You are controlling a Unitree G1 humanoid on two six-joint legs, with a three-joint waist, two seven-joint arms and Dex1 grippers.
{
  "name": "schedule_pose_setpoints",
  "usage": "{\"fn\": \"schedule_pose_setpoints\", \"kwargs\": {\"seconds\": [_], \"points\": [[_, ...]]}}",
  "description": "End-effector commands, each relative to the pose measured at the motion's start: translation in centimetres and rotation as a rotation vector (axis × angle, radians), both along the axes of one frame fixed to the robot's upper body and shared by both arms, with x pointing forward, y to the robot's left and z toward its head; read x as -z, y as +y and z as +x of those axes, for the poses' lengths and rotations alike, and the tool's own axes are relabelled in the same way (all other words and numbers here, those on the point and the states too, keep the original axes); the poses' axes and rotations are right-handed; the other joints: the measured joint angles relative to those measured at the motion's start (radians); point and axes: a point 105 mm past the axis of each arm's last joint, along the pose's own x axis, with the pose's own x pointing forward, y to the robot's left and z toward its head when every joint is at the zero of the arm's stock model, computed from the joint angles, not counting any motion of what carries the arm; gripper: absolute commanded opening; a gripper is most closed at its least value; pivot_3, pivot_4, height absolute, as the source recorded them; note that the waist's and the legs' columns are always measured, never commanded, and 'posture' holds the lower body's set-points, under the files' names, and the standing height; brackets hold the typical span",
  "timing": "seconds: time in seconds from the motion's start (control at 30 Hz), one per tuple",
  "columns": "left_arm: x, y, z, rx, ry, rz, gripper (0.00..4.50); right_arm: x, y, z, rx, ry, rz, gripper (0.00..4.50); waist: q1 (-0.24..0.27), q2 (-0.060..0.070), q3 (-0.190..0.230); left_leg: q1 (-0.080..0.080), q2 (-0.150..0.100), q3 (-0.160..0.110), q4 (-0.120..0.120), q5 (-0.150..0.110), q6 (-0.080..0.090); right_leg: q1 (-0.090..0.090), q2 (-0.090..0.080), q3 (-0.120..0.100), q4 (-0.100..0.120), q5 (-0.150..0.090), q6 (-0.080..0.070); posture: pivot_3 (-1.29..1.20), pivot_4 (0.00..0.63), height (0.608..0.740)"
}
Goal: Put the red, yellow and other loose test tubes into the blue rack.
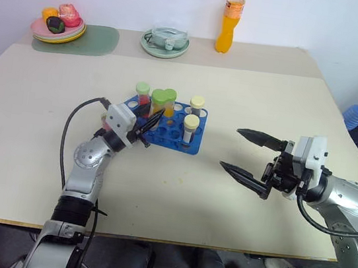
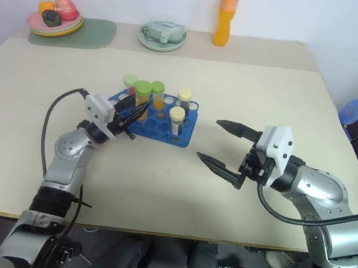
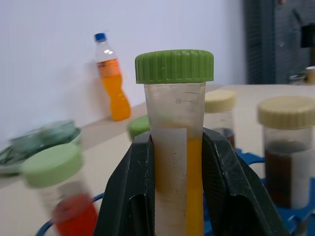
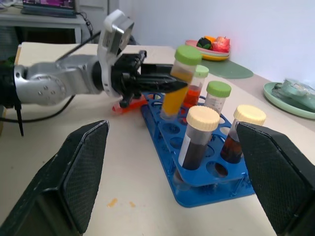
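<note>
The yellow-orange test tube will go into the blue rack's near side (image 1: pixel 160 133) from my left gripper, beside the closer cream-capped tube.
My left gripper (image 1: pixel 155 115) is shut on a yellow-orange test tube (image 3: pixel 178 162) with a green cap, held tilted just above the near-left end of the blue rack (image 1: pixel 191 148). A red tube (image 4: pixel 195 87) with a pale green cap stands in the rack behind it, next to one more green-capped tube (image 4: pixel 215 97). Two cream-capped tubes of dark brown liquid (image 4: pixel 198 139) stand at the rack's right end. My right gripper (image 1: pixel 231 148) hangs open to the right of the rack, touching nothing, its fingers (image 4: pixel 74 172) wide apart.
At the table's far edge stand a tall orange drink bottle (image 1: pixel 229 21), a pale green round dish (image 1: pixel 165 43) and a plate of fruit (image 1: pixel 59 25) on a green mat (image 1: pixel 89 40). Blue cups (image 1: pixel 355 116) sit beyond the right table edge.
</note>
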Motion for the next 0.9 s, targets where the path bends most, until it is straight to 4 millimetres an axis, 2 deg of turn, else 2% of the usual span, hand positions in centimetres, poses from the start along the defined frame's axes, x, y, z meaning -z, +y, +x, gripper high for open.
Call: {"fn": "schedule_pose_setpoints", "kwargs": {"seconds": [0.03,0.33,0.6,0.8,0.9], "points": [[-1.1,-0.1,0.0,0.012,-0.043,-0.016,0.68,-1.3,-0.1,-0.6,0.000,-0.062,-0.004,4.23,0.000,0.000,0.000,0.000,0.000,0.000,0.000,0.000,0.000,0.000,0.000,0.000,0.000,0.000,0.000,0.00,0.150,0.740],[0.2,-2.0,-0.2,0.097,-0.003,0.020,0.68,-1.4,0.0,-0.6,0.010,-0.065,-0.001,4.23,0.000,0.000,0.000,0.000,0.000,0.000,0.001,0.000,0.000,0.001,0.000,0.000,0.000,0.000,0.000,0.00,0.150,0.740],[0.5,-2.6,-0.4,0.131,0.015,0.018,0.68,-1.4,-0.1,-0.8,0.018,-0.063,-0.003,4.23,0.002,0.000,0.000,0.000,0.000,0.000,0.002,-0.001,0.001,0.001,0.000,0.000,0.000,0.000,0.000,0.00,0.150,0.740],[1.4,-2.8,-0.7,0.166,0.065,0.025,0.68,-1.3,-0.1,-1.0,0.021,-0.058,-0.002,4.23,0.003,0.000,0.000,0.000,0.000,0.000,0.002,-0.001,0.001,0.001,0.000,0.000,0.000,0.000,0.000,0.00,0.150,0.740],[1.6,-2.5,-0.7,0.201,0.128,-0.027,2.12,-1.2,-0.1,-1.0,0.021,-0.057,-0.001,4.23,0.002,0.000,0.000,0.000,0.000,0.000,0.002,-0.001,0.001,0.001,0.000,0.000,0.000,0.000,0.000,0.00,0.150,0.740]]}}
